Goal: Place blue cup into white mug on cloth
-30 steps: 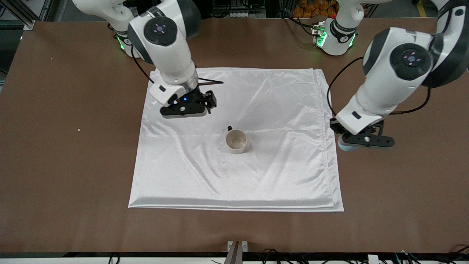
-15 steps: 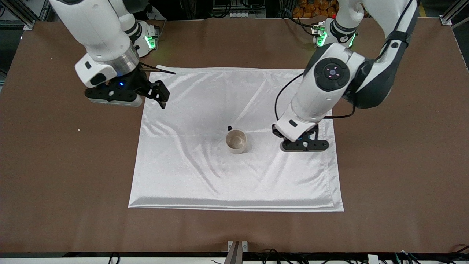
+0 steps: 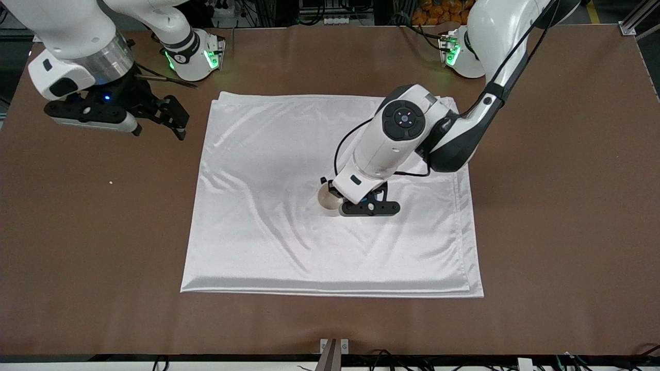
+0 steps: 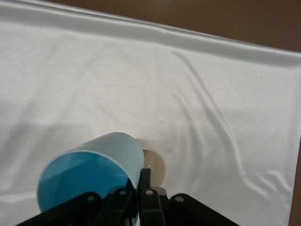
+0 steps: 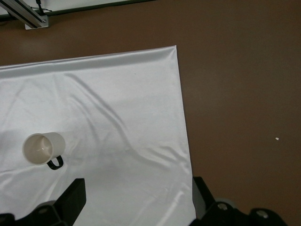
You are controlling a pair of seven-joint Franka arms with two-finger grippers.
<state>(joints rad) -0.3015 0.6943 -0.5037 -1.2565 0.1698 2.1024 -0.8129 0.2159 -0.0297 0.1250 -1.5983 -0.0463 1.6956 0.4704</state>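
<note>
Next, my left gripper sets the blue cup, now tilted higher than the mug and off to one side of it, down inside the open white mug (image 3: 331, 197) (image 4: 149, 167) that is near the middle of the cloth.
The white mug (image 3: 326, 202) stands upright on the white cloth (image 3: 268, 242), near its middle, its black handle (image 3: 323, 180) showing. My left gripper (image 3: 367, 207) hangs higher than the mug and off to one side of it, and covers part of the mug in the front view. In the left wrist view the left gripper (image 4: 141, 182) is shut on the wall of the blue cup (image 4: 89, 174), held tilted higher than the mug (image 4: 156, 165) and off to one side of it. The blue cup is hidden in the front view. My right gripper (image 3: 172, 116) is open and empty over the brown table beside the cloth. The right wrist view shows the mug (image 5: 42, 148).
The brown table (image 3: 557, 216) surrounds the cloth on every side. A small white speck (image 3: 111, 182) lies on the table toward the right arm's end. The cloth (image 5: 117, 103) is lightly wrinkled around the mug.
My left arm has carried the blue cup from beside the cloth's edge toward the mug. My right arm has drawn back off the cloth toward its own end of the table.
</note>
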